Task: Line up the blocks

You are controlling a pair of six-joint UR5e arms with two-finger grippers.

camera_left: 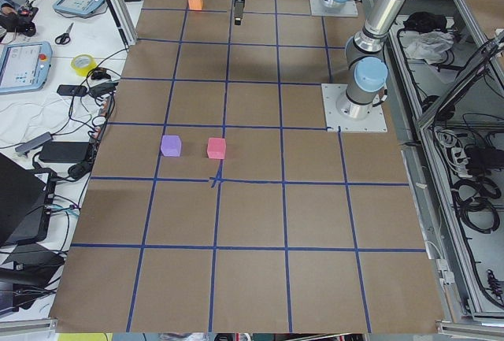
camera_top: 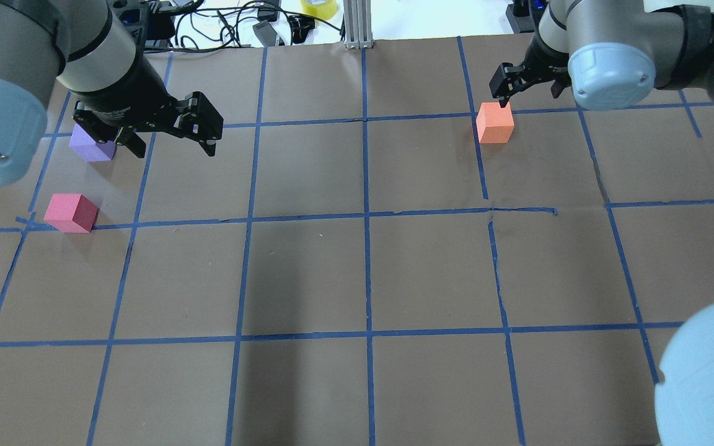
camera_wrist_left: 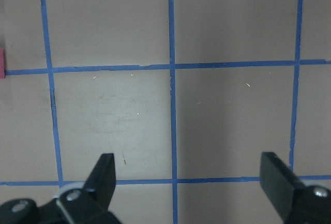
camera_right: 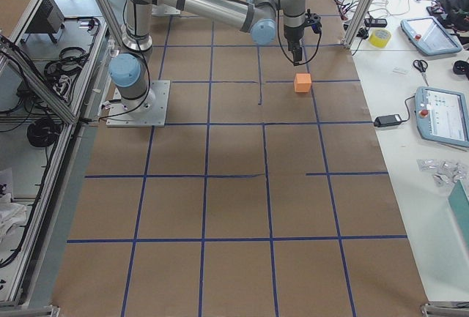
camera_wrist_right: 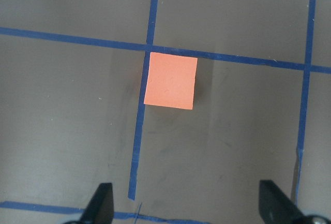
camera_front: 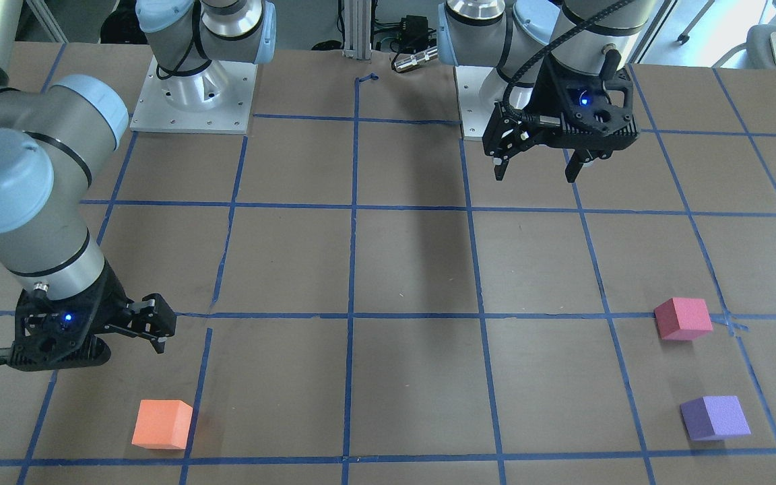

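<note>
My right gripper is to go next to the orange block by the crossing blue tape lines and close on the block's opposite sides (camera_front: 162,424) (camera_wrist_right: 171,80).
The orange block (camera_top: 495,122) sits on a tape line at the far right; it also shows in the right wrist view (camera_wrist_right: 170,80) and the front view (camera_front: 162,424). My right gripper (camera_top: 527,93) hovers open and empty just beside it, the block ahead of the fingertips (camera_wrist_right: 101,203), not between them. The pinkish-red block (camera_top: 72,212) and the purple block (camera_top: 92,145) sit close together at the far left, also in the front view, pinkish-red (camera_front: 683,318) and purple (camera_front: 715,417). My left gripper (camera_top: 171,145) is open and empty, raised above the table.
The table (camera_top: 363,279) is brown paper with a grid of blue tape lines. Cables and a yellow tape roll (camera_top: 318,7) lie past its far edge. The arm bases (camera_front: 192,94) stand on the robot's side.
</note>
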